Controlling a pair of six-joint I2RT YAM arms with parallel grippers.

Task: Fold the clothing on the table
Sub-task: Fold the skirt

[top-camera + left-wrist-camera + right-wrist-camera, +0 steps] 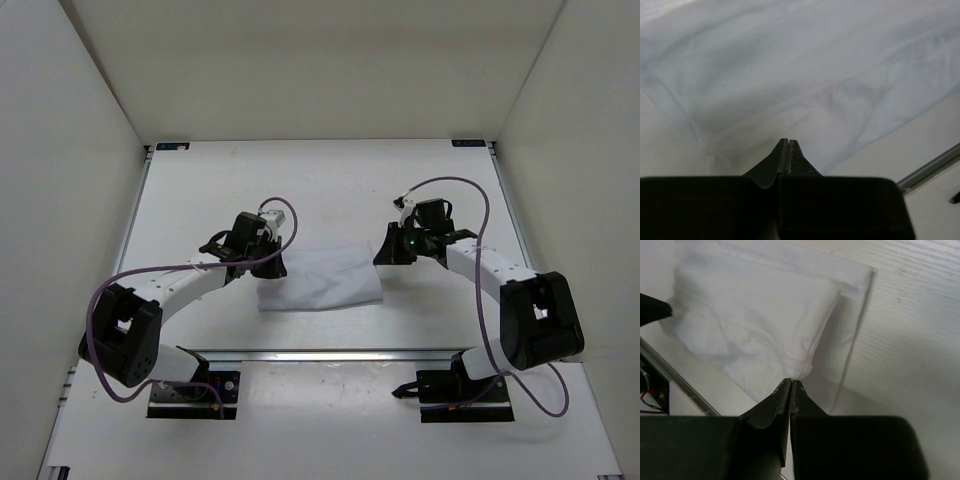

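Next, I open my left gripper, which is shut over the wrinkled fabric inward of the hem corner, and take the top layer's corner (704,142).
The clothing (320,278) lies as a small folded white rectangle on the table (330,180), between my two grippers. My left gripper (275,262) is at its left edge. In the left wrist view that gripper (788,141) is shut, tips low over the wrinkled fabric (790,65) beside a stitched hem, with no cloth showing between the jaws. My right gripper (385,252) is at the right edge. In the right wrist view it (791,382) is shut too, its tips right at a folded hem corner of the clothing (750,315).
An aluminium rail (330,353) crosses the table just in front of the clothing, also seen as the rail (930,170) in the left wrist view. White walls enclose the table on three sides. Purple cables loop from both arms.
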